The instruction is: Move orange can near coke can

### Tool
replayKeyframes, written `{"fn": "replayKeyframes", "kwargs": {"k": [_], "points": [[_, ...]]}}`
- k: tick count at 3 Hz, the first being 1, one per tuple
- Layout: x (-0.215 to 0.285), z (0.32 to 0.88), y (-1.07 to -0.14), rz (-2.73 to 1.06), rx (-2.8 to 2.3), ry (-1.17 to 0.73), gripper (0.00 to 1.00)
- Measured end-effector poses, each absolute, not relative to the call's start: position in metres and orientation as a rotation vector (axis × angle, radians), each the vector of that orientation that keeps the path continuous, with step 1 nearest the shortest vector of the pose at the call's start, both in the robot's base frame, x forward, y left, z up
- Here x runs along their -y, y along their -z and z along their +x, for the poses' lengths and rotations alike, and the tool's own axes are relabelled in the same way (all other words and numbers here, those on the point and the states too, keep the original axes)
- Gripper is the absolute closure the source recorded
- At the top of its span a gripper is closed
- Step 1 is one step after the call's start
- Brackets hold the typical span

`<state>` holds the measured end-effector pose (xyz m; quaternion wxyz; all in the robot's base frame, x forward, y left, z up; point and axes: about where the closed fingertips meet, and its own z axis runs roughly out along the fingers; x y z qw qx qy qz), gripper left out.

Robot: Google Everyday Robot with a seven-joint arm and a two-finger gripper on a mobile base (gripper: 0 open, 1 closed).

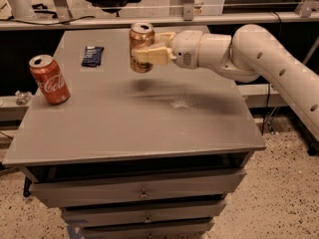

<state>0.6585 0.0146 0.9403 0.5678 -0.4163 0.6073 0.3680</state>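
Note:
My gripper is holding the orange can, now upright above the table's back middle. It will let go of it on the table snug (pixel 74 99) against the coke can, in front of the blue packet.
The orange can (pixel 140 40) is golden-orange with a silver top. My gripper (pixel 145 51) is shut on it and holds it upright in the air above the back middle of the grey table (pixel 134 128). The white arm reaches in from the right. The coke can (pixel 49 79), red with white script, stands upright near the table's left edge, well to the left of and nearer than the held can.
A small dark blue packet (pixel 92 56) lies on the table at the back left, between the two cans. Drawers (pixel 142 193) sit under the tabletop. A rail and chair stand behind the table.

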Motion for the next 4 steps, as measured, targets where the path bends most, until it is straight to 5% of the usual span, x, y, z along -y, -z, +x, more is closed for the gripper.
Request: {"fn": "replayKeyframes", "kwargs": {"k": [4], "points": [[-0.177, 0.622, -0.898, -1.201, -1.424, -1.039, 1.0]]}}
